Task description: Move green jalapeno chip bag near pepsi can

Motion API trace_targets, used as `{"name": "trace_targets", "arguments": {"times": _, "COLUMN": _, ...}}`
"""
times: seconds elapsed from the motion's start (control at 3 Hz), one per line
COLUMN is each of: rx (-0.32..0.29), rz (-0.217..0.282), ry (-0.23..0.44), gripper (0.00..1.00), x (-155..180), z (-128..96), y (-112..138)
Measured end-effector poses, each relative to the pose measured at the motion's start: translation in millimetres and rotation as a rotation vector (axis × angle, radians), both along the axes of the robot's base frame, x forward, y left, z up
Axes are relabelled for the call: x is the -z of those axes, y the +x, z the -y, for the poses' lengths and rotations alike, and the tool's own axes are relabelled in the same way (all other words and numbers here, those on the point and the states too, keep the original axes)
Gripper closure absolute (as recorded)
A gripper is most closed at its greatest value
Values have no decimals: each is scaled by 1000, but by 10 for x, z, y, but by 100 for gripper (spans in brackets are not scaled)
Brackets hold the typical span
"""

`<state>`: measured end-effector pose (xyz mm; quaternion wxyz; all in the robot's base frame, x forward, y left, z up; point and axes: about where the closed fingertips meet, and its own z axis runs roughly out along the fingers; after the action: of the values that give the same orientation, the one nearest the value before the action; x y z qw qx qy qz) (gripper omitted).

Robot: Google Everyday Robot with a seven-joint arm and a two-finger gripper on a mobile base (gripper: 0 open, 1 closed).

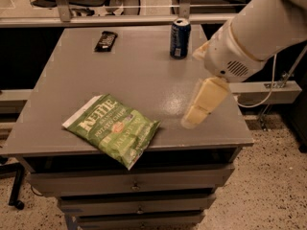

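The green jalapeno chip bag's end [142, 135] opposite its white edge is the next spot that my gripper needs to go to, and it should close there.
The green jalapeno chip bag [112, 128] lies flat near the table's front left, one corner hanging over the front edge. The pepsi can [180, 38] stands upright at the back of the table, right of centre. My gripper [195, 114] hangs from the white arm [254, 32] over the table's right front part, to the right of the bag and in front of the can. It touches neither and holds nothing that I can see.
A small black bar wrapper [105, 40] lies at the back left of the grey table [144, 75]. Drawers [134, 186] sit under the tabletop. A rail and chair legs stand behind the table. A cable hangs at the right.
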<state>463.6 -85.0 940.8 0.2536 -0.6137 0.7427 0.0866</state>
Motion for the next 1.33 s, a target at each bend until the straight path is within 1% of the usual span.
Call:
{"name": "trace_targets", "arguments": {"times": 0.33, "rx": -39, "rz": 1, "ry": 89, "gripper": 0, "x": 183, "z": -467, "y": 66}}
{"name": "trace_targets", "arguments": {"times": 0.67, "rx": -62, "rz": -21, "ry": 147, "gripper": 0, "x": 404, "z": -796, "y": 110}}
{"name": "trace_targets", "arguments": {"times": 1.0, "rx": -73, "rz": -56, "ry": 188, "gripper": 0, "x": 618, "z": -1009, "y": 75}}
{"name": "trace_targets", "arguments": {"times": 1.33, "rx": -81, "rz": -93, "ry": 209, "gripper": 0, "x": 820, "z": -1157, "y": 19}}
